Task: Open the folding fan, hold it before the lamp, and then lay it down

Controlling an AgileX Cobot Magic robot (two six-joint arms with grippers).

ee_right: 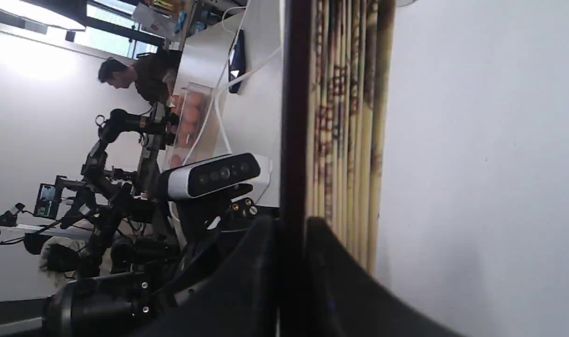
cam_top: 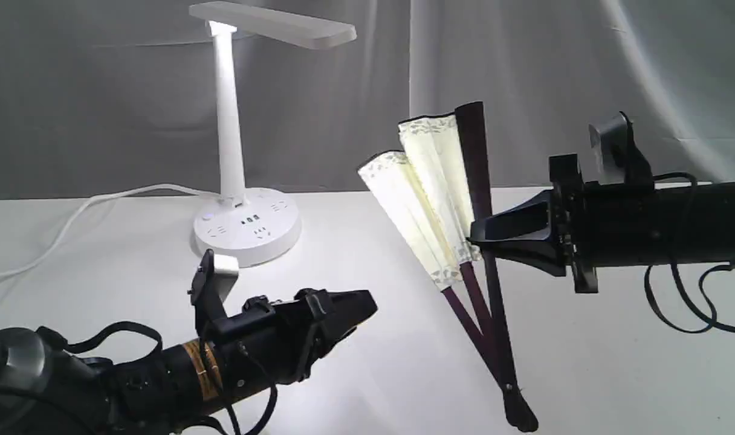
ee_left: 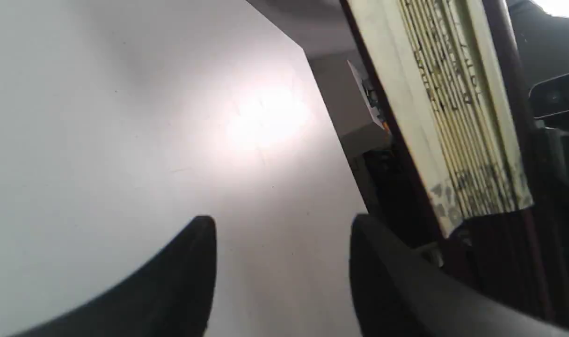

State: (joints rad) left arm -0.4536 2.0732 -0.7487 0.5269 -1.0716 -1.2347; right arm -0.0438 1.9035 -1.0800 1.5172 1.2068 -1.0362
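Note:
Next, my left gripper goes to the folding fan and grabs the cream leaf's outer edge (cam_top: 402, 229) (ee_left: 393, 106), midway up, on the side nearest the lamp.
The folding fan (cam_top: 431, 193) stands nearly upright right of centre, partly spread, its pivot end (cam_top: 518, 411) low near the table's front. The cream leaf shows two fanned sections with a dark outer guard beside them. My right gripper (cam_top: 477, 238) reaches in from the right and is shut on that dark guard (ee_right: 291, 140); the folded pleats (ee_right: 347, 131) lie just beside the fingers. My left gripper (cam_top: 367, 308) hovers low at front left, open and empty, a short way from the fan's ribs. In the left wrist view its fingers (ee_left: 191, 271) frame bare table, with the fan (ee_left: 448, 121) close by. The lamp (cam_top: 246, 133) stands lit at back left.
The lamp's white cord (cam_top: 71, 217) trails off to the left across the white table (cam_top: 373, 374). A grey curtain hangs behind. In the right wrist view the camera on my left arm shows, with other robot arms beyond the table.

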